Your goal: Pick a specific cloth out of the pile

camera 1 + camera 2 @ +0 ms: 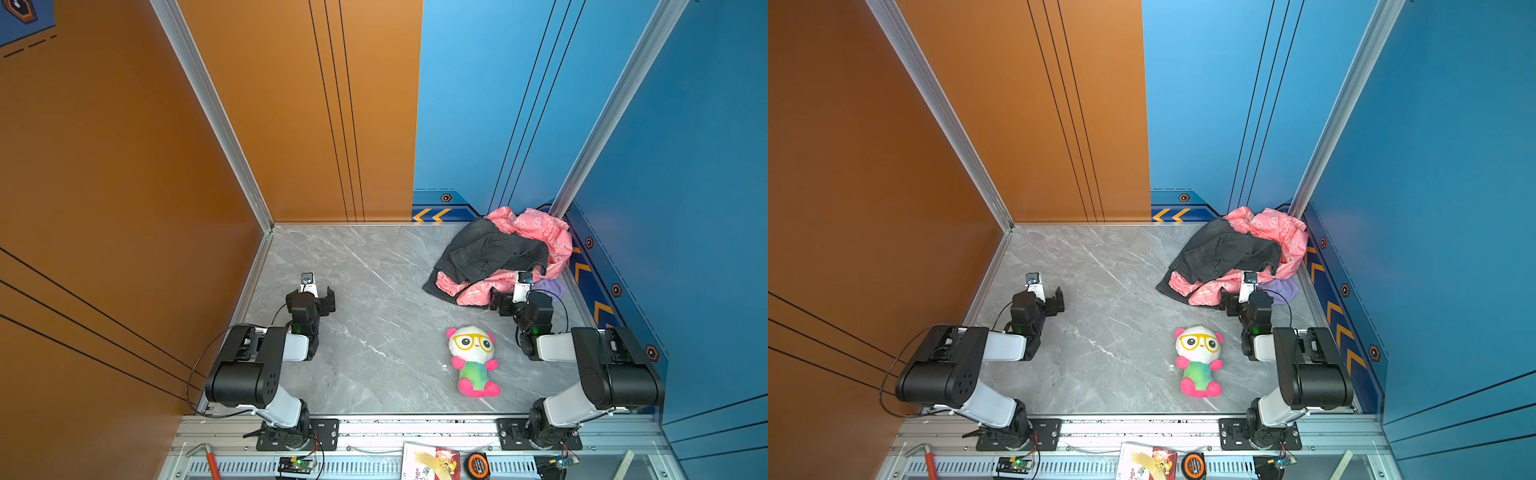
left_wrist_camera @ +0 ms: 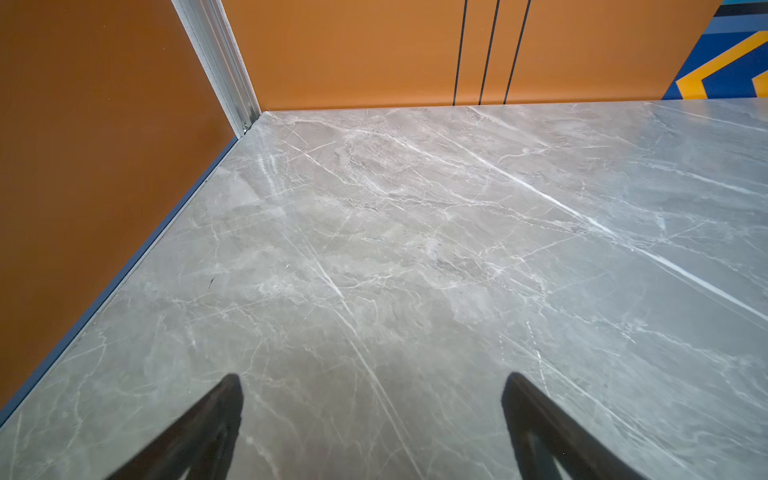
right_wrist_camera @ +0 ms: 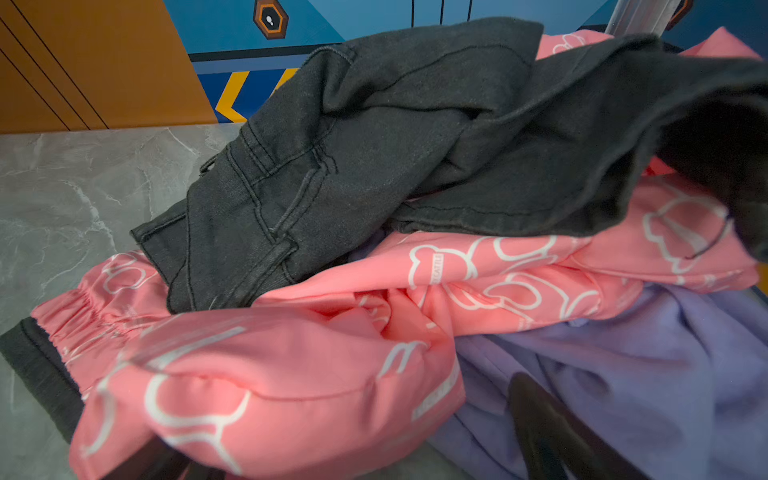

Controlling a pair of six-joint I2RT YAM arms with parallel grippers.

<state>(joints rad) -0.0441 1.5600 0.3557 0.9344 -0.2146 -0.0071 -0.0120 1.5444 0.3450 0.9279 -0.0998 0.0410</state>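
The robot's right gripper will move to the lilac cloth's uncovered part (image 1: 549, 286) (image 3: 632, 364), next to the pink fabric at the near side of the pile, and close there.
The pile (image 1: 498, 253) (image 1: 1233, 253) lies in the back right corner of the marble table: a dark grey garment (image 3: 374, 145) on top of pink white-patterned fabric (image 3: 270, 374). The lilac cloth (image 1: 549, 287) (image 1: 1282, 289) (image 3: 644, 365) peeks out at the pile's near right edge, mostly under the pink fabric. My right gripper (image 1: 519, 293) (image 3: 374, 386) is open at that edge. One of its fingers (image 3: 540, 415) lies over the lilac cloth; a pink fold covers the other. My left gripper (image 1: 311, 293) (image 2: 374, 378) is open over bare table at the left, holding nothing.
A white, pink and green plush panda (image 1: 473, 361) (image 1: 1200, 361) lies near the front, just left of the right arm. Orange walls close the left and back left, blue walls the back right and right. Tools lie on the front rail (image 1: 415, 428).
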